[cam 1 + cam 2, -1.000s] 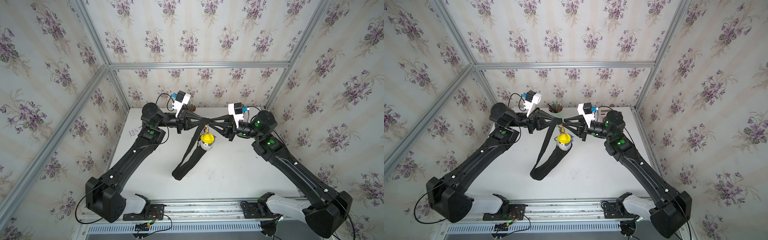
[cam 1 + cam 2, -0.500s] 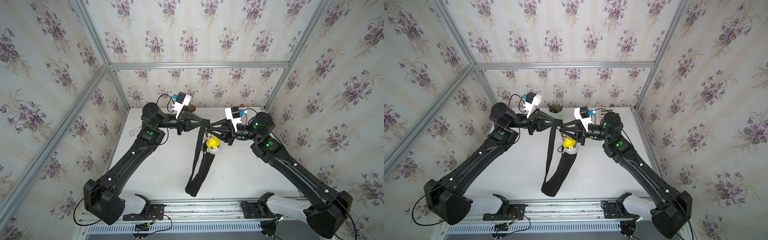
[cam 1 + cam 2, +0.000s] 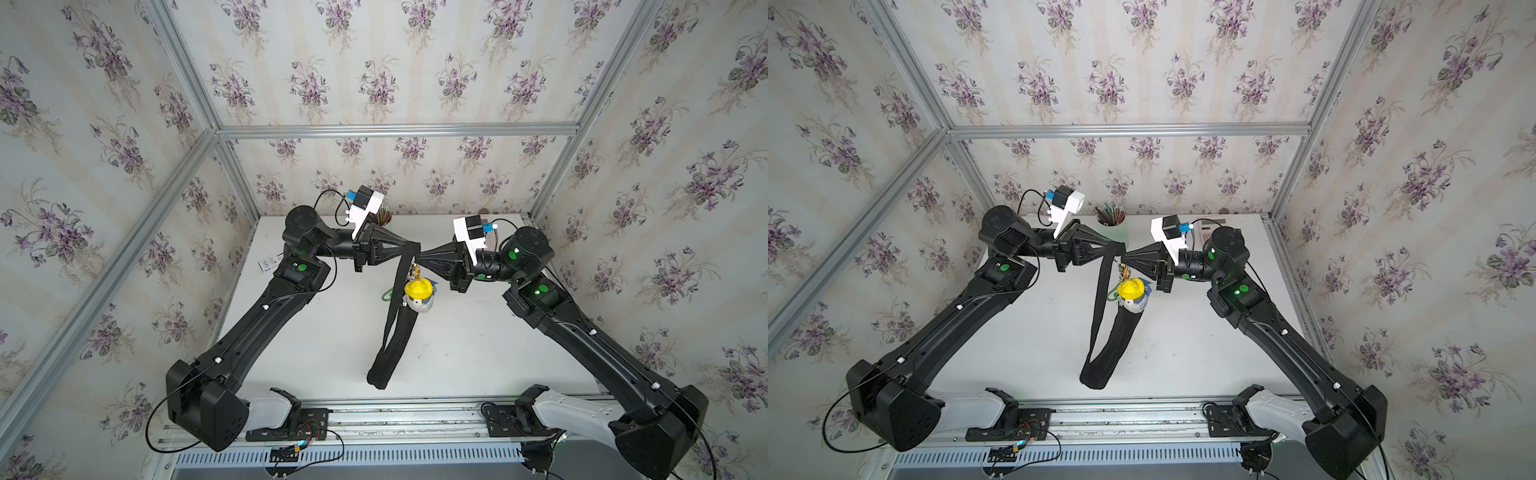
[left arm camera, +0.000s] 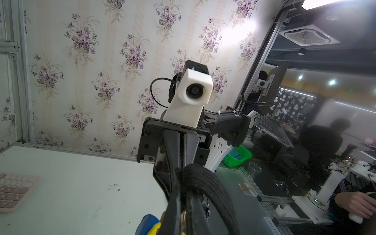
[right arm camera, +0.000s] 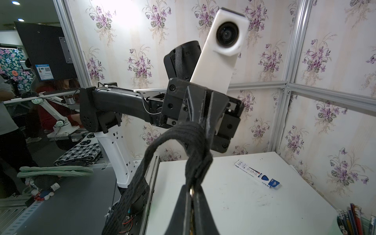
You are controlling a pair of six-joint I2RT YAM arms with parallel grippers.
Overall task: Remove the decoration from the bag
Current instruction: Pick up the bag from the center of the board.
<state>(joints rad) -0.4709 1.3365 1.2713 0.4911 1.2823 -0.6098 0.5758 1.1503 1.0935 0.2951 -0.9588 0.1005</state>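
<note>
The strap drapes over the left gripper's fingers and crowds the gold metal piece, so the robot's left gripper needs to open and pinch the strap [image 3: 412,258] near that metal piece.
The black bag [image 3: 390,350] [image 3: 1109,351] hangs over the table by its strap [image 4: 207,183] [image 5: 183,138]. My left gripper [image 3: 412,248] [image 3: 1120,249] [image 4: 184,195] is shut on that strap. Facing it tip to tip, my right gripper [image 3: 419,261] [image 3: 1124,262] [image 5: 191,188] is shut on a gold metal piece just under the strap. The decoration's gold clasp [image 3: 414,271] [image 3: 1125,272] dangles below the tips. Its green cord loop [image 3: 387,294] [image 3: 1112,296] shows beside the bag. A round plush charm [image 3: 419,293] [image 3: 1132,293] with a yellow hat hangs there too.
A cup of pencils [image 3: 1112,222] [image 5: 354,215] and a calculator [image 3: 1210,226] [image 4: 12,191] stand at the back of the white table [image 3: 332,332]. A blue-and-white box [image 3: 269,262] [image 5: 257,176] lies at the left edge. Patterned walls enclose three sides.
The bag has swung from slanting left to hanging straight down toward the front. My right gripper moved in under the strap and closed its jaws. The left gripper kept its grip.
</note>
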